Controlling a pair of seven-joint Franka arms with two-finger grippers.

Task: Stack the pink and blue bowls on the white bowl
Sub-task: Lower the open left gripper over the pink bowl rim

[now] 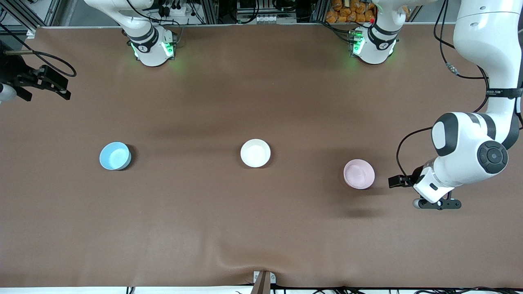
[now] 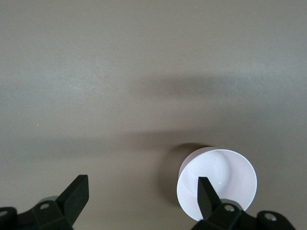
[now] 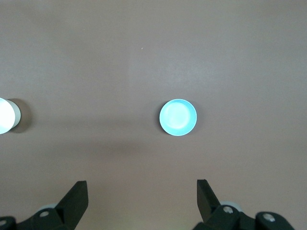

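Observation:
My left gripper is to close next on the pink bowl's rim [image 1: 374,174] [image 2: 178,191], on the side farthest from the white bowl.
The white bowl [image 1: 255,153] stands upright mid-table. The pale pink bowl [image 1: 359,174] stands toward the left arm's end, and the sky blue bowl [image 1: 115,156] toward the right arm's end. My left gripper [image 1: 400,180] hangs low just beside the pink bowl, on the side away from the white bowl. It is open and empty [image 2: 142,191], and the pink bowl [image 2: 230,172] shows by one finger. My right gripper [image 1: 45,87] is high at the right arm's end of the table, open and empty [image 3: 142,194]. It looks down on the blue bowl [image 3: 178,117] and the white bowl's edge [image 3: 5,116].
The table [image 1: 261,228] is covered with a brown cloth. A small metal clamp [image 1: 263,281] sits at its edge nearest the front camera. Cables and equipment lie along the edge by the arm bases.

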